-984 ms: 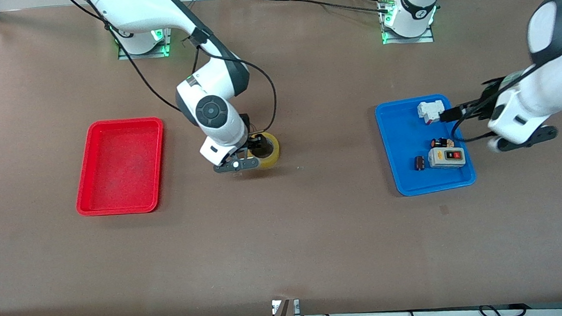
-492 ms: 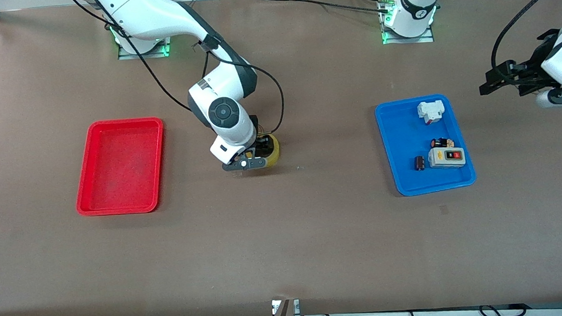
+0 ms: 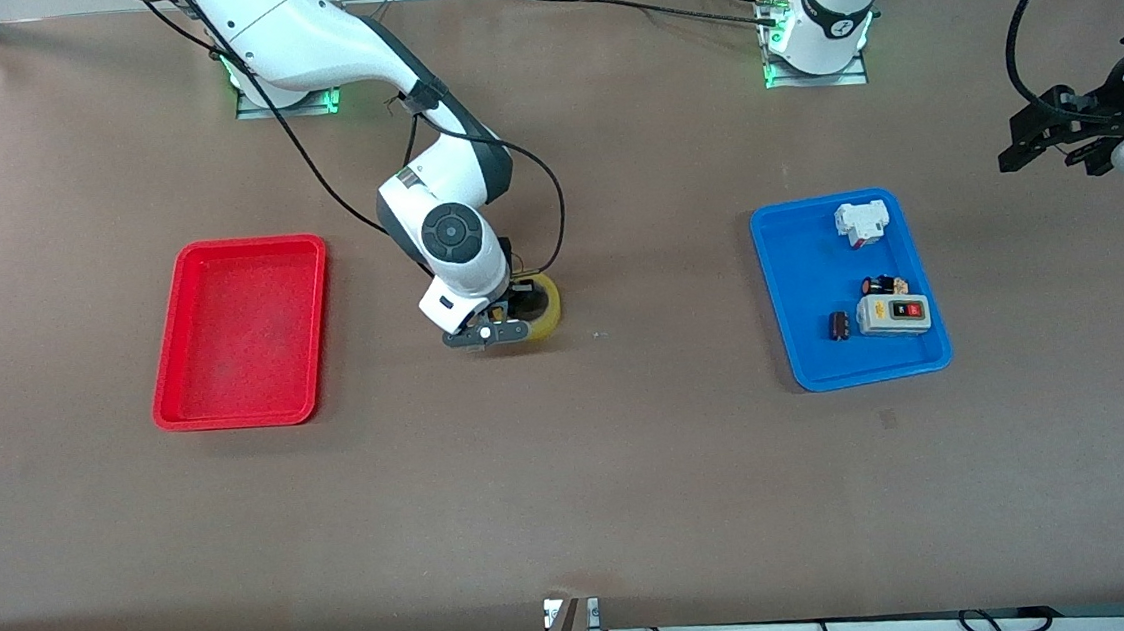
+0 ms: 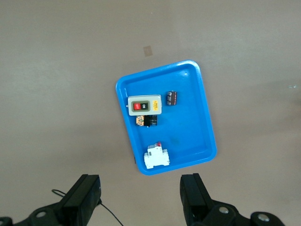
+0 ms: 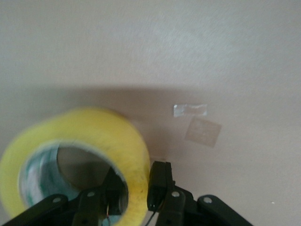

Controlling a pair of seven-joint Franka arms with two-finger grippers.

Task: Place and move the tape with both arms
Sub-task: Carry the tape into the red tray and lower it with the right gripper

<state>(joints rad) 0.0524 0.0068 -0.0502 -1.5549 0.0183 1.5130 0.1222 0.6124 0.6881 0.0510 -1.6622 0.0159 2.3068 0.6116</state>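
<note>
My right gripper should put the tape down flat near the middle of the red tray (image 3: 252, 330).
The tape (image 3: 545, 309), a yellowish roll, lies at the table's middle between the two trays. My right gripper (image 3: 514, 311) comes down on it from above and is shut on the roll's wall. In the right wrist view one finger stands inside the hole and the other outside the tape (image 5: 99, 134), with the right gripper (image 5: 136, 182) pinching the yellow wall. My left gripper (image 3: 1039, 132) hangs open and empty in the air over bare table at the left arm's end, beside the blue tray. The left wrist view shows the left gripper (image 4: 139, 197) with its fingers wide apart.
A red tray (image 3: 196, 409) sits toward the right arm's end. The blue tray (image 3: 804, 337) (image 4: 197, 117) holds a grey switch box (image 3: 892, 315), a white breaker (image 3: 862, 222) and small dark parts. A scrap of clear tape (image 5: 190, 110) is stuck on the table by the roll.
My right gripper came down over the roll and shut on its wall. My left arm swung up and away from the blue tray toward its end of the table.
</note>
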